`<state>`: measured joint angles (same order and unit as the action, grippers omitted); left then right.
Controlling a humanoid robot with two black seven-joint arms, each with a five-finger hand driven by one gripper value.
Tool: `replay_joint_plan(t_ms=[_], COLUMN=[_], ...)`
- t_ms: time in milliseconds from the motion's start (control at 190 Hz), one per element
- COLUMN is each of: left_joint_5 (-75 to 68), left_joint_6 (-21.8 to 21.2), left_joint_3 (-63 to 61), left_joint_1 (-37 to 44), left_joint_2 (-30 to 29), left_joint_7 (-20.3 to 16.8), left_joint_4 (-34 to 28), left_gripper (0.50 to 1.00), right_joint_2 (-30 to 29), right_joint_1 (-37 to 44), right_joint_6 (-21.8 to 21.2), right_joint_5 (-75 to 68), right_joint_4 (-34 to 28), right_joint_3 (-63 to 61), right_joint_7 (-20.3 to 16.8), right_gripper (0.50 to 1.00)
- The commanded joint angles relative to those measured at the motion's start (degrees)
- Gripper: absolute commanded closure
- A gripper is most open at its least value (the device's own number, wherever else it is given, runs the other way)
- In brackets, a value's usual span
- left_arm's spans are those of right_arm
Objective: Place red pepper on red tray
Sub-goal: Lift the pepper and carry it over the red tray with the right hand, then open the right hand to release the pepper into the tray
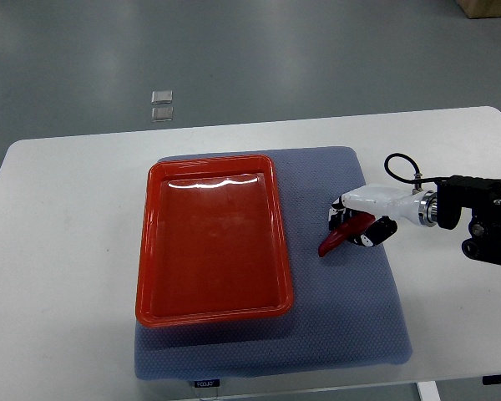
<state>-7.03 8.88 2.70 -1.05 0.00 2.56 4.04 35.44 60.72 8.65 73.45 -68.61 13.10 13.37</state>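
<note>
Next, my right gripper puts the red pepper down on the red tray [189, 222], just below the shiny streak.
A red tray [213, 242] lies empty on the left part of a blue-grey mat [342, 334]. To its right, a slim red pepper [334, 241] is held above the mat, its pointed tip toward the tray. My right hand [361, 221], white with dark fingertips, comes in from the right edge and sits over the pepper's thick end, fingers curled around it. The pepper's stem end is hidden under the hand. The pepper is now held above the mat.
The mat lies on a white table [58, 251]. Two small clear squares [162, 104] lie on the grey floor beyond the table's far edge. My right forearm with black cable [401, 167] runs along the table's right side.
</note>
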Motion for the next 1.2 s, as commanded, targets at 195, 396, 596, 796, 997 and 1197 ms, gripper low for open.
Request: replay_joint_plan(t_ms=[195, 396, 596, 796, 997, 1197], left_joint_5=[0.0, 0.0, 0.0, 0.0, 0.0, 0.0], left_joint_6=[0.0, 0.0, 0.0, 0.0, 0.0, 0.0], left_joint_3=[0.0, 0.0, 0.0, -0.1, 0.0, 0.0], left_joint_1=[0.0, 0.0, 0.0, 0.0, 0.0, 0.0], left_joint_2=[0.0, 0.0, 0.0, 0.0, 0.0, 0.0], left_joint_7=[0.0, 0.0, 0.0, 0.0, 0.0, 0.0], left_joint_4=[0.0, 0.0, 0.0, 0.0, 0.0, 0.0], left_gripper=[0.5, 0.5, 0.5, 0.5, 0.5, 0.5], right_joint_2=[-0.1, -5.2, -13.0, -24.1, -31.4, -33.8], right_joint_1=[4.1, 8.1, 10.9, 10.8, 9.1, 6.9], right_joint_6=[2.4, 3.2, 3.0, 3.3, 2.9, 2.7], right_joint_5=[-1.4, -4.8, -8.2, -10.3, -11.1, -11.1], right_joint_4=[0.3, 0.4, 3.7, 10.2, 13.6, 15.3], right_joint_3=[-0.7, -0.7, -0.7, -0.6, -0.5, -0.6], right_joint_7=[0.6, 0.6, 0.4, 0.3, 0.1, -0.1], right_gripper=[1.0, 1.0, 1.0, 0.996, 0.979, 0.914])
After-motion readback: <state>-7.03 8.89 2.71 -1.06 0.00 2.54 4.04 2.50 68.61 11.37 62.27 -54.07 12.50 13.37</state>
